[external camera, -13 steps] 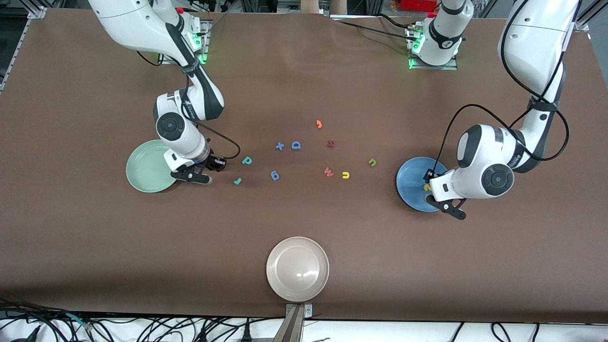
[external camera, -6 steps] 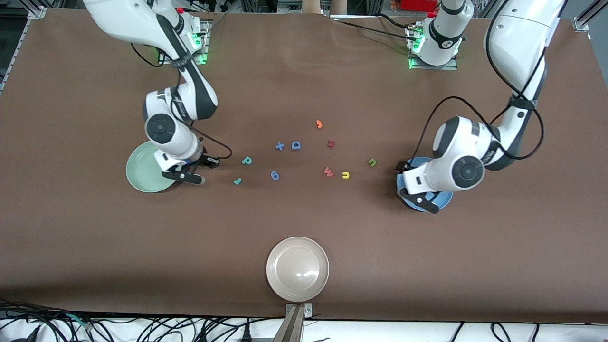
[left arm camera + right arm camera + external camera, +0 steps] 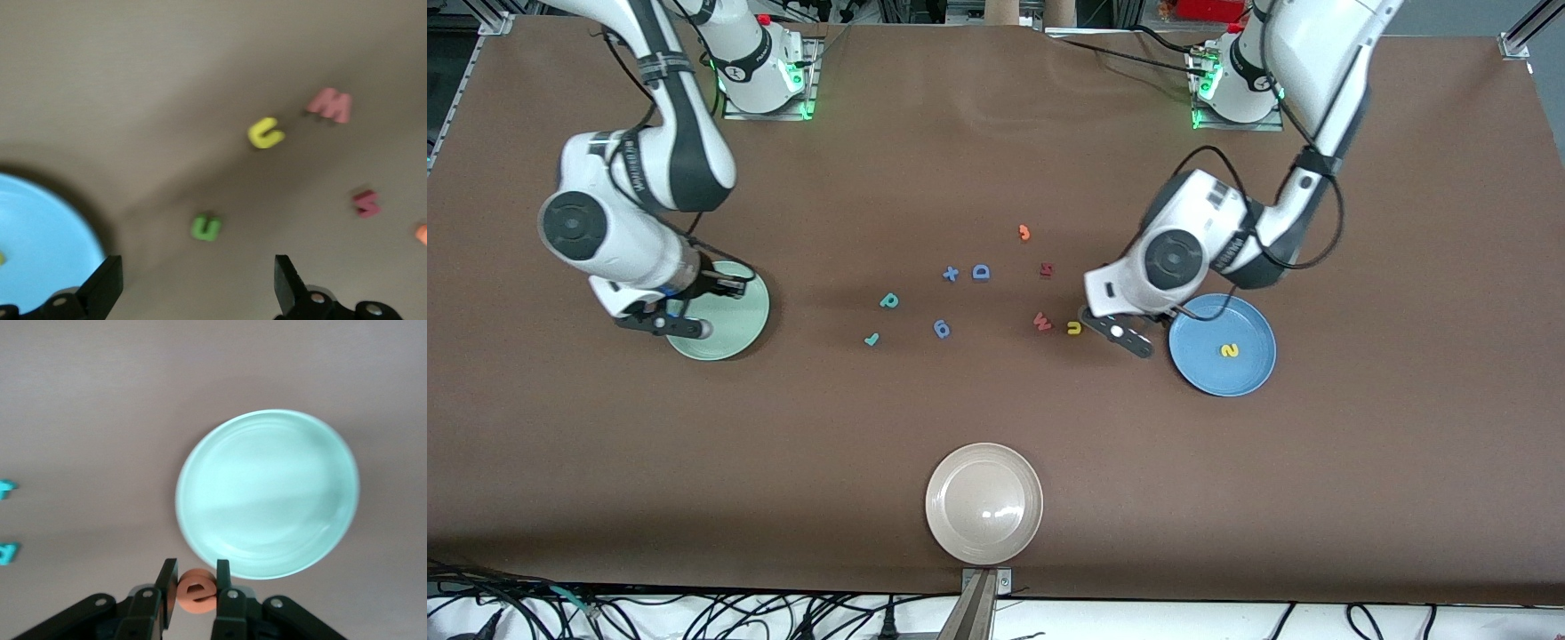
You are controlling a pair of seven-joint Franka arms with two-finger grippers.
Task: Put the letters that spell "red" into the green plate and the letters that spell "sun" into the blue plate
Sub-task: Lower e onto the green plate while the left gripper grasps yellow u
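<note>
My right gripper is going to the orange "e"'s place. It will let go of the orange "e" near the middle of the bare green plate (image 3: 714,302) (image 3: 279,513). The "e" is over that plate's rim now.
My right gripper (image 3: 692,329) hangs over the rim of the pale green plate (image 3: 734,307), shut on the orange "e" (image 3: 197,590). In the right wrist view the green plate (image 3: 267,493) is bare. The teal "d" (image 3: 889,300) and teal "r" (image 3: 871,339) lie on the table nearer the middle. My left gripper (image 3: 1119,333) is open and holds nothing, over the table beside the blue plate (image 3: 1200,373). The yellow "s" (image 3: 1230,350) lies in that plate. The olive "n" (image 3: 206,227) lies just ahead of the open left gripper (image 3: 197,293), the yellow "u" (image 3: 1074,328) beside it.
Mid-table lie a red "W" (image 3: 1041,321), another red letter (image 3: 1046,268), an orange hook letter (image 3: 1024,233), a blue "D" (image 3: 981,272), a blue "x" (image 3: 951,274) and a blue round letter (image 3: 942,329). A beige plate (image 3: 983,524) stands nearest the front camera.
My left gripper opened, left the yellow "s" in the blue plate and swung toward the "n" and "u". My right gripper carried the "e" across the green plate toward the right arm's end.
</note>
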